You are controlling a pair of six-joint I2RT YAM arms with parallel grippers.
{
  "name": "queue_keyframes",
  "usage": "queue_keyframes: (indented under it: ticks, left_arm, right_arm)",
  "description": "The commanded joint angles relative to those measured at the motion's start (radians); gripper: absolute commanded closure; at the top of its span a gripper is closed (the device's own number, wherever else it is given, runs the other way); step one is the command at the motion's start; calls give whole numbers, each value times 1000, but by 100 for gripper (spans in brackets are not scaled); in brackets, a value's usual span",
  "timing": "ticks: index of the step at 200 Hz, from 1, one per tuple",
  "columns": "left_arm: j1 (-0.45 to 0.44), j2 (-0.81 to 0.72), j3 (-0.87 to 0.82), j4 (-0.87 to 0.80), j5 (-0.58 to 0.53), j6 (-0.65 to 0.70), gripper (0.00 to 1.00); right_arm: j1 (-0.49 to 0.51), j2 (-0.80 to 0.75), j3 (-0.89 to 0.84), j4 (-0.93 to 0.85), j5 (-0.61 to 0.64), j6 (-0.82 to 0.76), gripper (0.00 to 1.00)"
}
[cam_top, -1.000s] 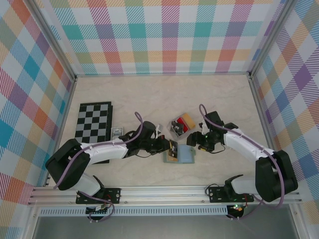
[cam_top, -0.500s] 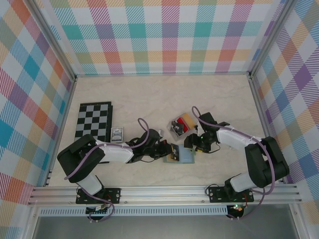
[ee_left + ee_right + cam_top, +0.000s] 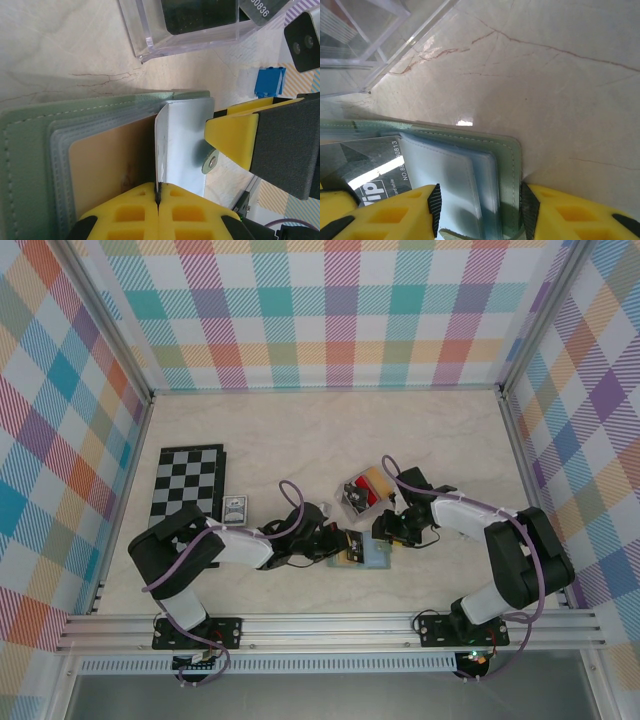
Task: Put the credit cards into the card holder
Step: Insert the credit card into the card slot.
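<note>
Most of the dark grey credit card sticks up at a slant outside the clear sleeve, so I need to open my left gripper, grab the card's rear edge (image 3: 156, 147) and push it in.
The sage-green card holder (image 3: 372, 556) lies open on the table in front of the clear tray. A tan credit card (image 3: 110, 160) sits in one of its left pockets. My left gripper (image 3: 342, 545) is shut on a thin dark grey credit card (image 3: 158, 145), held edge-up over the holder's middle fold (image 3: 30, 150). That card's printed face (image 3: 365, 167) shows in the right wrist view. My right gripper (image 3: 387, 533) is open over the holder's right edge (image 3: 507, 165): one pad is over the clear sleeves and the other just outside the green outer edge. Its yellow finger (image 3: 235, 135) shows in the left wrist view.
A clear plastic tray (image 3: 362, 492) just behind the holder keeps red, tan and dark cards. A folded chessboard (image 3: 188, 483) lies at the far left with a small card box (image 3: 233, 507) beside it. Patterned walls enclose the table.
The right gripper has closed in on the holder's right half. The left arm has folded closer to the holder, still pinching the grey card.
</note>
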Motion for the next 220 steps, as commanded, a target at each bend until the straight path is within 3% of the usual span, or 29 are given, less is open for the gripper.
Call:
queue_keyframes:
  ticks: [1, 54, 105, 151, 192, 220]
  left_arm:
    - [-24, 3, -2, -52, -26, 3, 100]
    - [-34, 81, 64, -15, 20, 12, 98]
    - [-45, 102, 120, -88, 45, 52, 88]
    - [-46, 35, 138, -263, -14, 111, 73]
    - [-47, 32, 172, -336, -16, 155, 80]
    - [-46, 34, 196, -382, -25, 182, 91]
  right_arm:
    - [17, 31, -31, 38, -37, 9, 53]
    - [16, 32, -52, 69, -51, 46, 52]
    - [17, 16, -51, 53, -35, 60, 52]
    - [16, -20, -41, -1, 28, 59, 51]
    - [16, -35, -41, -18, 13, 50, 50]
    - [16, -30, -43, -29, 10, 44, 53]
